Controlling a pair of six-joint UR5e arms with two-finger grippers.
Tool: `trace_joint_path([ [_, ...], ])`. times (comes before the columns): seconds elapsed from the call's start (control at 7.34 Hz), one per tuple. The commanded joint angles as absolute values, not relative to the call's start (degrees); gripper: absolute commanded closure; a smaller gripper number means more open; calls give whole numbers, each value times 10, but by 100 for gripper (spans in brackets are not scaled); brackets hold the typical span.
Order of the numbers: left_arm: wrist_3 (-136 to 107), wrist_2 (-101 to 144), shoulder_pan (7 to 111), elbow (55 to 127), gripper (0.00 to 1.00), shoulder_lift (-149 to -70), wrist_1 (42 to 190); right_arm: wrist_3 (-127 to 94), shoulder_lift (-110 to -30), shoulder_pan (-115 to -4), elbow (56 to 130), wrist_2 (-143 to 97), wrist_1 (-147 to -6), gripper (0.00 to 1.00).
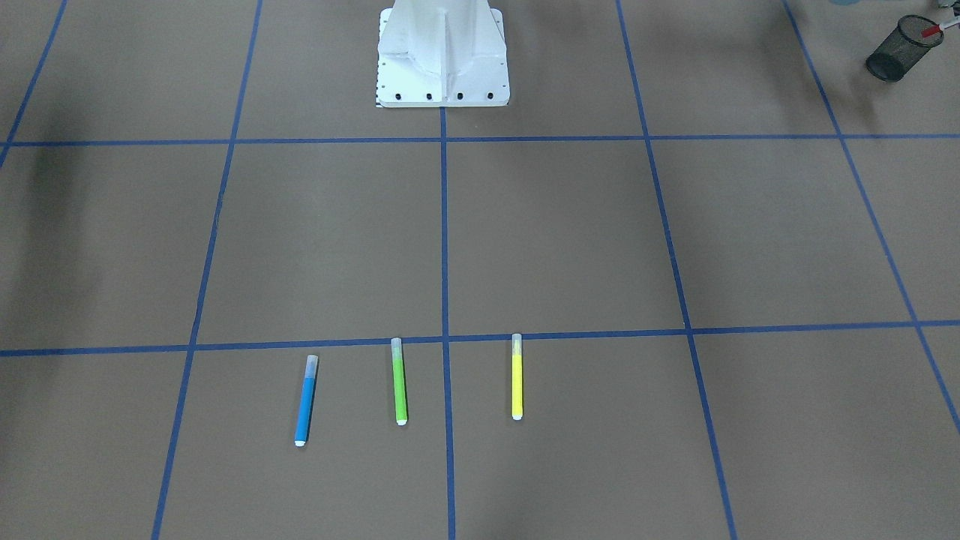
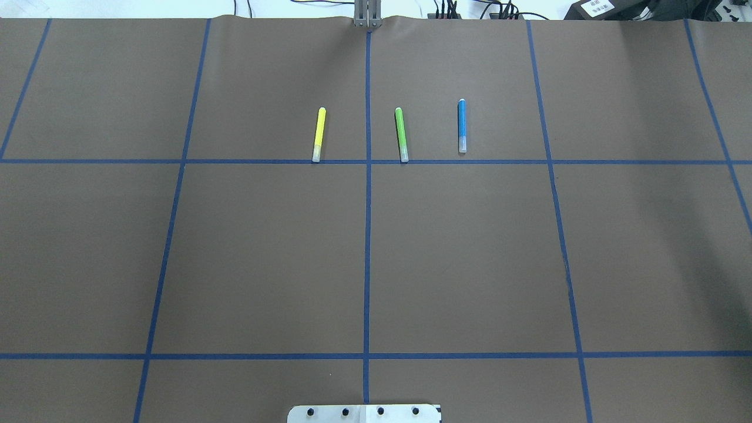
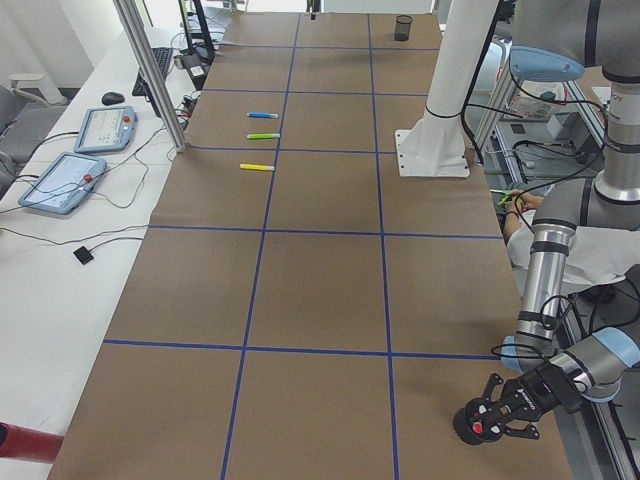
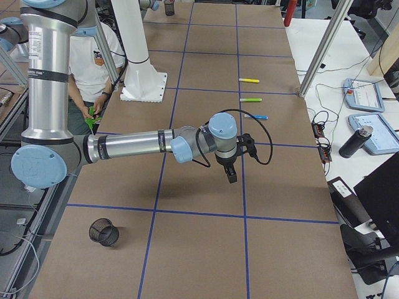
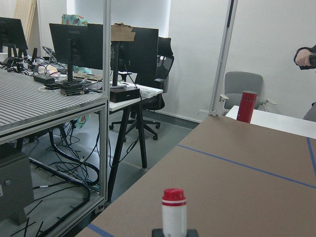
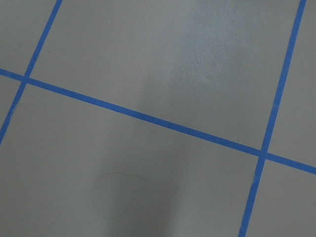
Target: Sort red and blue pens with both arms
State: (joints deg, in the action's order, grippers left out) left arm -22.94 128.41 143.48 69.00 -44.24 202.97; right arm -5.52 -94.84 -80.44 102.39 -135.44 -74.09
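Next, I release the red pen from my left gripper inside the black mesh cup (image 1: 910, 40).
The red pen (image 5: 174, 212), white-barrelled with a red cap, sticks out from my left gripper (image 5: 175, 232), which is shut on it. In the front-facing view its red end (image 1: 933, 31) hangs at the mouth of a black mesh cup (image 1: 902, 48) at the table's right end. The blue pen (image 2: 462, 126) lies flat on the brown table, left of the centre line in the front view. My right gripper (image 4: 230, 176) points down over bare table, well short of the pens. It is open.
A green pen (image 2: 401, 134) and a yellow pen (image 2: 318, 134) lie beside the blue one. A second mesh cup (image 4: 105, 232) stands near the right end. The white robot base (image 1: 442, 60) is mid-table. A seated person (image 4: 93, 68) is behind it.
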Motion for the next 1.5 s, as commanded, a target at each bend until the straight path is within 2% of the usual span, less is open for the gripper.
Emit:
trace_joint_path([
  [0.0, -228, 1264, 1436, 690, 100, -441, 2029, -55, -947, -802, 1024, -1354, -741, 0],
  [0.82, -220, 1218, 1436, 689, 100, -410, 2029, -55, -947, -799, 1024, -1354, -741, 0],
  [1.09, -203, 1220, 1466, 688, 98, -411, 2029, -55, -947, -796, 1023, -1354, -741, 0],
  [1.23, -202, 1221, 1475, 687, 70, -412, 2028, -55, -947, -796, 1023, -1354, -741, 0],
  [1.36, -177, 1223, 1475, 687, 56, -415, 2017, -55, -947, -796, 1023, -1354, -741, 0],
])
